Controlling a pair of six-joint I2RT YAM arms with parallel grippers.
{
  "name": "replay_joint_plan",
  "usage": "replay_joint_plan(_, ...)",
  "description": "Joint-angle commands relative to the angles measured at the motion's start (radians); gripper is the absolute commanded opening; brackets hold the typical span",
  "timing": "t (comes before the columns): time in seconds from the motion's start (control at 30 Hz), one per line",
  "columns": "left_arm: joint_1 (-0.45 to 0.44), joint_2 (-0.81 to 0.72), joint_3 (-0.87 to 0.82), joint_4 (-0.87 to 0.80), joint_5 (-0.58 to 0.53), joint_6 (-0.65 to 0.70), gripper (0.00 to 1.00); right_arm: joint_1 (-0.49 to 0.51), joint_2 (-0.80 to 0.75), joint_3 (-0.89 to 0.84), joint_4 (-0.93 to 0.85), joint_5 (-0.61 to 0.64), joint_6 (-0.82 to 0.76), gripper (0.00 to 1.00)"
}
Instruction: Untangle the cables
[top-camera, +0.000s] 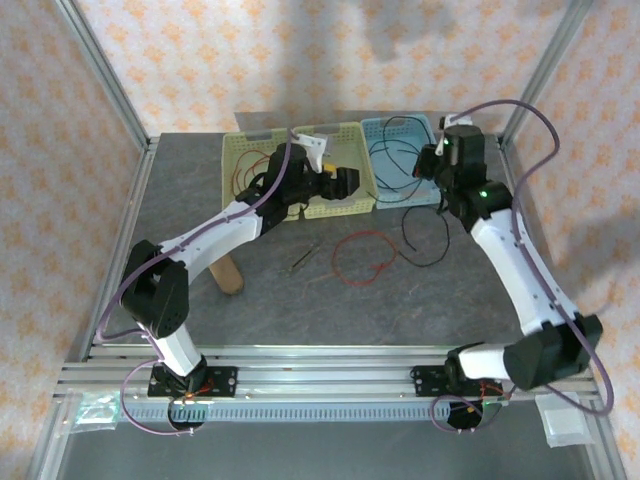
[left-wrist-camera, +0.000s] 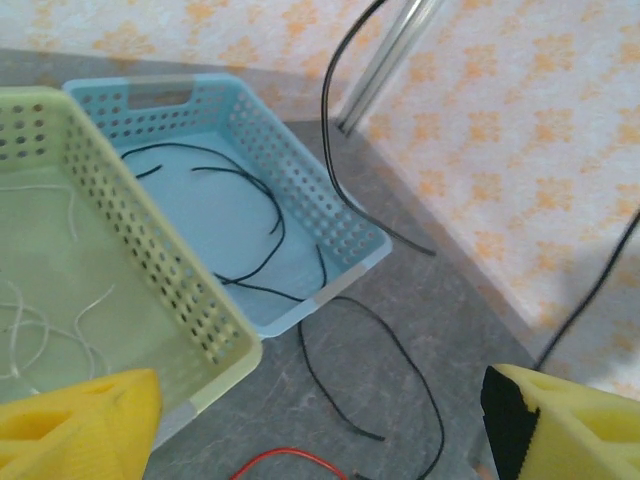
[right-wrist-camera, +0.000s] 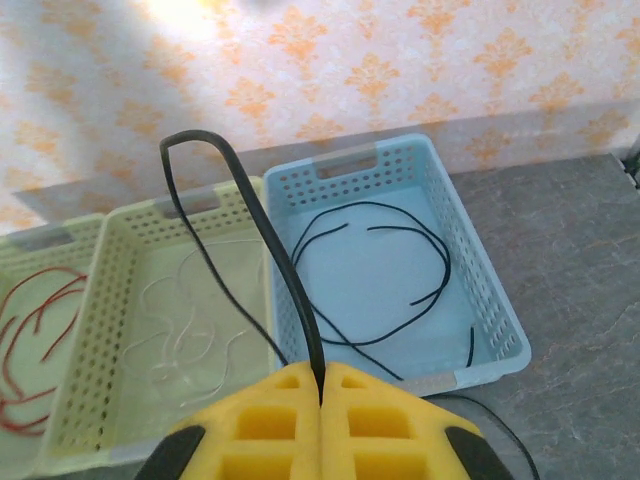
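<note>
The robot's right gripper should release the black cable on the loose black cables inside the blue basket (top-camera: 399, 163) (right-wrist-camera: 368, 280). The held cable now arches above the blue basket.
My right gripper (right-wrist-camera: 321, 382) is shut on a black cable (right-wrist-camera: 272, 245) that arches up and away from its fingers, above the blue basket (right-wrist-camera: 492, 300). That cable hangs past the basket (left-wrist-camera: 330, 150) in the left wrist view. More black cables (right-wrist-camera: 400, 250) lie inside the blue basket. Another black cable loops on the table (top-camera: 425, 238) beside a red cable loop (top-camera: 362, 258). Whitish cables (right-wrist-camera: 185, 330) lie in the middle green basket (right-wrist-camera: 110, 290), red ones (right-wrist-camera: 30, 320) in the leftmost basket. My left gripper (top-camera: 345, 183) hangs open, holding nothing, over the green basket's near right corner (left-wrist-camera: 215, 375).
A short dark stick (top-camera: 300, 260) lies left of the red loop. A wooden block (top-camera: 230, 275) rests near the left arm. The three baskets stand side by side along the back wall. An aluminium frame post (left-wrist-camera: 385, 60) rises behind the blue basket.
</note>
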Motion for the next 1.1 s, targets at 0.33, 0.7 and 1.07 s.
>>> replay_joint_plan(0.33,-0.002,-0.250,-0.233,-0.013,-0.111,-0.046,0.84,-0.088,0.388,0.254,0.090,0.012,0.079,0.00)
replay_joint_plan(0.7,-0.002,-0.382,-0.388,-0.029,-0.157,-0.086,0.84,-0.122,0.738,0.575,0.022,0.011,0.045,0.00)
replay_joint_plan(1.07,-0.021,-0.383,-0.394,-0.083,-0.200,-0.091,0.85,-0.127,0.977,0.847,-0.127,0.091,0.027,0.05)
